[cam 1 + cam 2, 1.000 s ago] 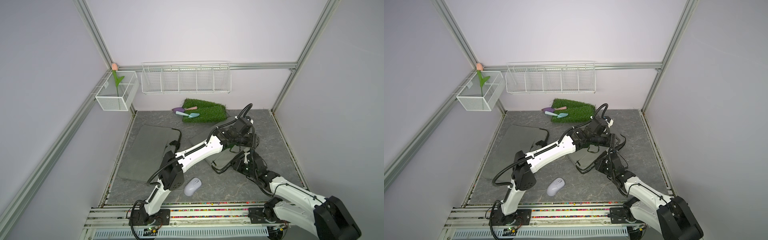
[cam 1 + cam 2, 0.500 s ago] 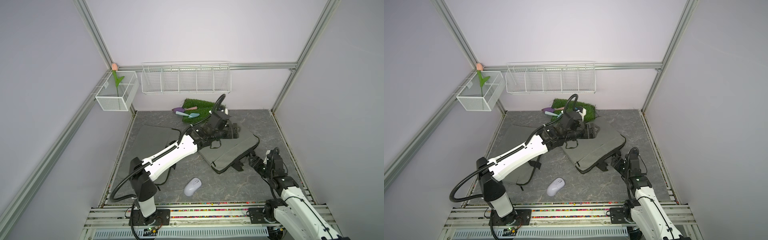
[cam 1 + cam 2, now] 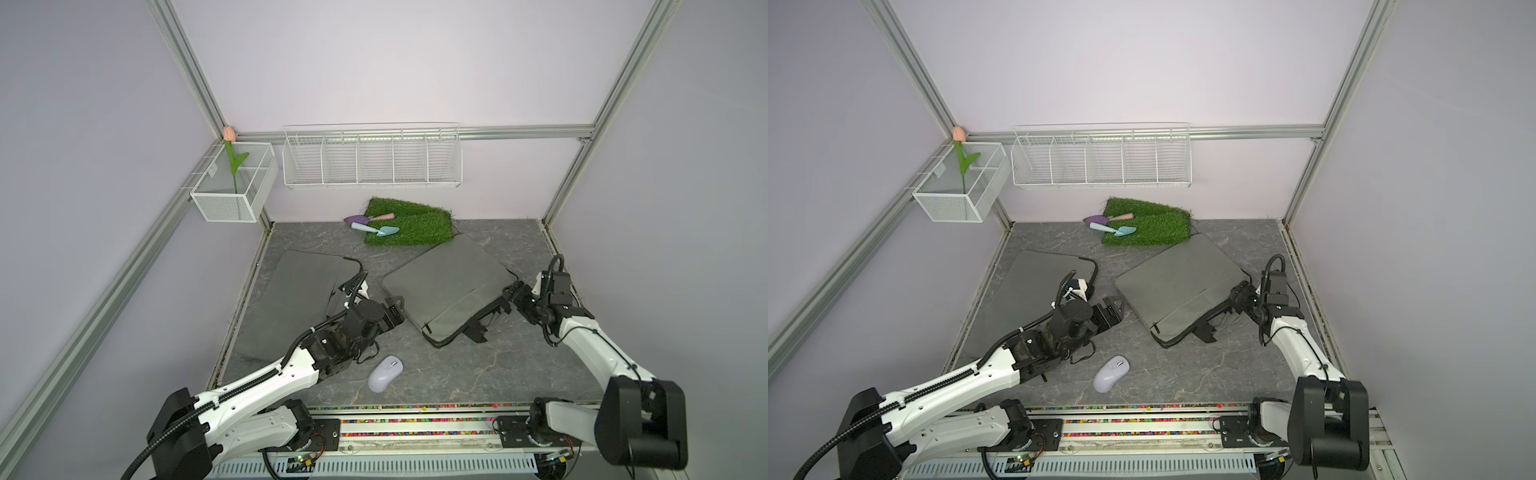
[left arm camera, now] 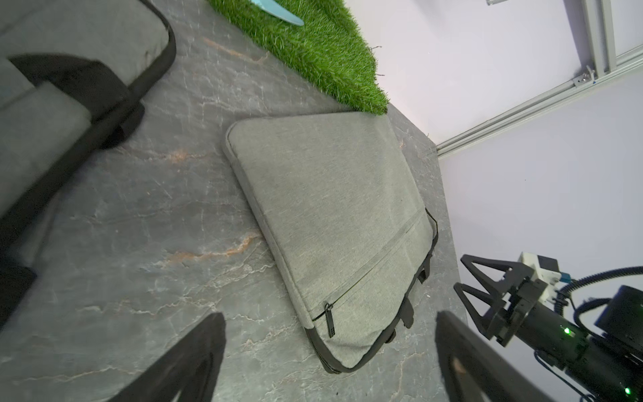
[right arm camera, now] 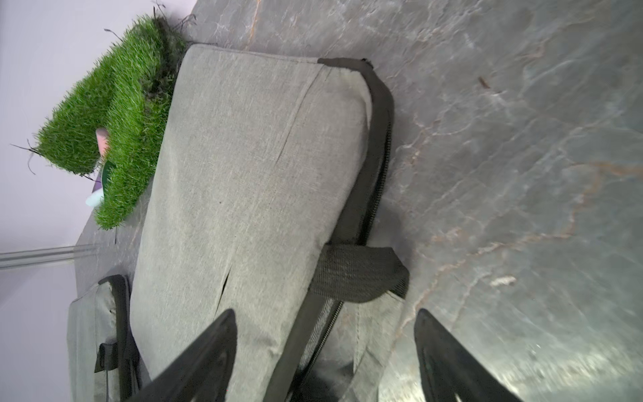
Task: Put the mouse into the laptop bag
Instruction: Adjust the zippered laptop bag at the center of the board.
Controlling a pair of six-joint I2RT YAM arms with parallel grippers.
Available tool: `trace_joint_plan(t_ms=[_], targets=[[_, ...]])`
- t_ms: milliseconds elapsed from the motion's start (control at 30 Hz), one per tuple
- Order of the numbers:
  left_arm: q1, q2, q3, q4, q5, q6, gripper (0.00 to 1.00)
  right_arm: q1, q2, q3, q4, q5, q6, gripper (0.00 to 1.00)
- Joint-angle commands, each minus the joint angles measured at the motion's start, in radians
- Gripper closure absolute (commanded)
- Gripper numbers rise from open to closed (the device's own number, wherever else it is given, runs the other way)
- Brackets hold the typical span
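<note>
The robot's left gripper needs to next move to the near black-edged corner (image 3: 434,342) (image 4: 333,362) of the grey laptop bag, next to the bag's zipper pull, and close there.
The pale lilac mouse (image 3: 385,373) (image 3: 1111,373) lies on the grey stone-look floor near the front edge, free of both arms. The grey laptop bag (image 3: 449,286) (image 3: 1179,286) (image 4: 330,209) (image 5: 250,174) lies flat at centre right, its black handle strap (image 5: 355,271) and zipper side towards the front right. My left gripper (image 3: 397,309) (image 3: 1115,307) (image 4: 328,315) is open and empty, just left of the bag's near corner and behind the mouse. My right gripper (image 3: 509,297) (image 3: 1237,297) (image 5: 325,311) is open at the bag's right edge, straddling the zipper seam without holding it.
A second grey bag (image 3: 291,303) (image 3: 1025,299) lies flat at the left, partly under my left arm. A green turf mat (image 3: 409,226) with two small trowels touches the bag's far corner. A wire shelf (image 3: 372,156) and a mesh box holding a tulip (image 3: 235,187) hang on the walls.
Both grippers have opened and left the bag, which now lies flat. My left arm has drawn back towards the front left, near the mouse. My right gripper has swung to the bag's right edge.
</note>
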Motion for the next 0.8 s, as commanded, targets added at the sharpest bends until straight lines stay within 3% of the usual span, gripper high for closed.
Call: trace_joint_plan(t_ms=[0,200,400,533,633,767], targets=[[0.000,0.061,-0.063,0.241,0.087,-0.110,0.09,0.042,0.069,0.053,0.033,0.005,-0.048,0.19],[-0.011,0.241,-0.056,0.361,0.196,-0.186,0.11,0.073,0.195,0.119,0.011,0.020,-0.084,0.15],[-0.119,0.359,-0.084,0.486,0.126,-0.305,0.11,0.076,0.261,0.084,0.051,0.051,-0.081,0.16],[-0.145,0.496,-0.101,0.679,0.179,-0.384,0.14,0.075,0.300,0.064,0.088,0.041,-0.076,0.26],[-0.169,0.592,-0.128,0.824,0.152,-0.444,0.18,0.077,0.307,0.046,0.108,0.039,-0.075,0.31],[-0.177,0.640,-0.111,0.780,0.110,-0.482,0.19,0.086,0.291,0.020,0.119,0.050,-0.077,0.32]])
